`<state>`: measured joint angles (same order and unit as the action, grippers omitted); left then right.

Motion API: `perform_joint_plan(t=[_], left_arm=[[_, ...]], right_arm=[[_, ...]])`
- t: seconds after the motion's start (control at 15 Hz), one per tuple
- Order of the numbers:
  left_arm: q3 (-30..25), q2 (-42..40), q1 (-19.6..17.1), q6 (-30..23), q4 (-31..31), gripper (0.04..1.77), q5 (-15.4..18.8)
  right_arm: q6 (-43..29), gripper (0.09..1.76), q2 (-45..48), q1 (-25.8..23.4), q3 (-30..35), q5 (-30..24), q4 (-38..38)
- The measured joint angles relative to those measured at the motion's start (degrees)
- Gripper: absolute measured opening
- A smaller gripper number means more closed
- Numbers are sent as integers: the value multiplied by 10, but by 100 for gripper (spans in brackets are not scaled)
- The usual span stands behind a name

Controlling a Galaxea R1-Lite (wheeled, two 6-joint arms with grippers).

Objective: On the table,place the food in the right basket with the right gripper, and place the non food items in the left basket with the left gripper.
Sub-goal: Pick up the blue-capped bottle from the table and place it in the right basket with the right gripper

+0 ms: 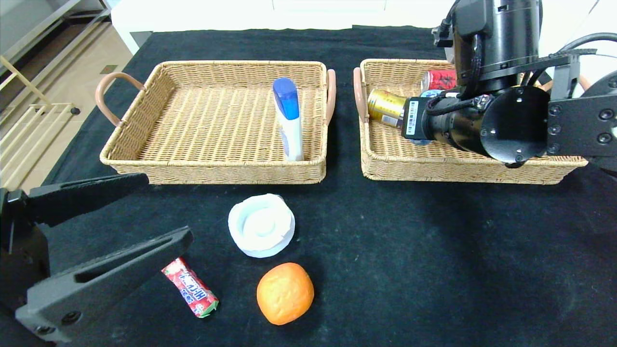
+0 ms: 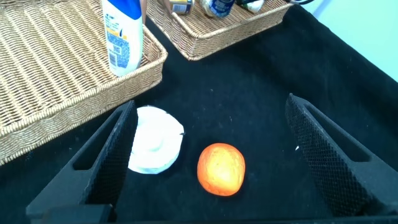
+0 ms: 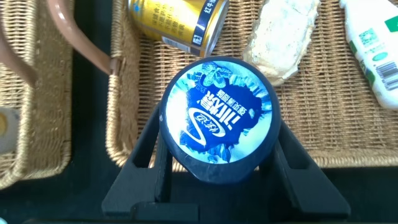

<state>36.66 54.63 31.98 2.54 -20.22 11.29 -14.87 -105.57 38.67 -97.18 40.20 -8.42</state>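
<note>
Next, my right gripper sets the blue-lidded cup down between the gold can and the basket's near rim (image 1: 391, 147) (image 3: 166, 87).
My right gripper (image 3: 217, 127) is shut on a blue-lidded cup (image 3: 217, 115), held over the near left part of the right basket (image 1: 385, 166); in the head view its wrist hides the fingers. My left gripper (image 1: 166, 209) hovers open and empty at the table's front left. Between its fingers (image 2: 115, 149) the left wrist view shows an orange (image 2: 221, 169) and a white round item (image 2: 155, 140). The orange (image 1: 285, 293), the white round item (image 1: 261, 225) and a red candy pack (image 1: 190, 287) lie on the black cloth. A white bottle with a blue cap (image 1: 289, 118) stands in the left basket (image 1: 144, 159).
The right basket holds a gold can (image 1: 385, 107), a red can (image 1: 439, 78), a pale bread-like piece (image 3: 283, 34) and a white bottle with a green label (image 3: 373, 43). Its brown handle (image 3: 74, 31) faces the left basket's handle. A wooden rack (image 1: 29, 120) stands off the table's left.
</note>
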Motion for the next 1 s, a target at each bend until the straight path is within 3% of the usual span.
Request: perform_joint_plan(t=[0.47, 0.8, 1.0], left_arm=[[1, -1, 1, 0, 0, 172, 1], [1, -1, 1, 0, 1, 172, 1], [1, -1, 1, 0, 0, 172, 2]], right_arm=[[5, 85, -31, -25, -13, -6, 66], [4, 85, -46, -31, -15, -5, 73], [3, 111, -49, -33, -16, -5, 79]])
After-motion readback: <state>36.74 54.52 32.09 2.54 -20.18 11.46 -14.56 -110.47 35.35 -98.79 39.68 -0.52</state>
